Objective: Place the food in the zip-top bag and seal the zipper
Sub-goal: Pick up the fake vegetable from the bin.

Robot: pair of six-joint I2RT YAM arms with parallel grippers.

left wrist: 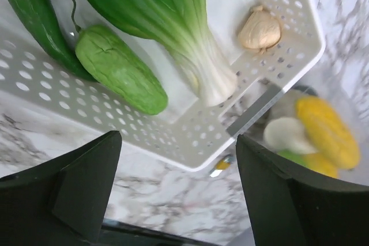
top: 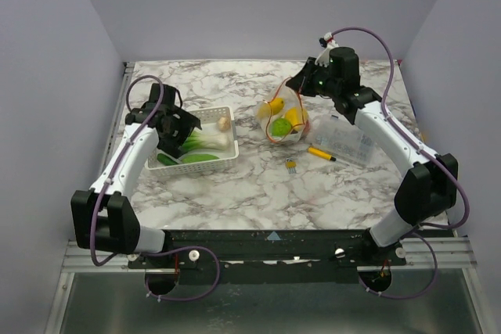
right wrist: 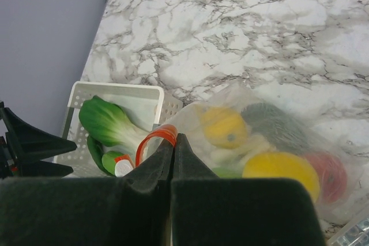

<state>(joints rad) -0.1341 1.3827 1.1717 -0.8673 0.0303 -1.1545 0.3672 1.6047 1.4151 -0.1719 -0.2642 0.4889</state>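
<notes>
The light green gourd beside the bok choy in the white basket is next, and I need to move my left gripper to it and close around the gourd's middle (top: 198,158) (left wrist: 120,68).
The clear zip-top bag (top: 283,121) lies mid-table and holds yellow, green, red and white toy food. My right gripper (right wrist: 174,139) is shut on the bag's mouth edge, pinching the orange-red zipper (right wrist: 154,139) and lifting it; it is above the bag's far side in the top view (top: 304,86). My left gripper (left wrist: 179,159) is open and empty, hovering over the white basket (top: 228,113). The basket holds a bok choy (left wrist: 173,15), a light green gourd (left wrist: 118,70), a dark green chili pepper (left wrist: 31,15) and a beige garlic bulb (left wrist: 260,29).
A rigid clear compartment box (top: 348,140) lies right of the bag. A yellow marker pen (top: 321,154) lies in front of it. A small yellow clip (top: 290,165) lies nearer the front. Purple walls stand on three sides.
</notes>
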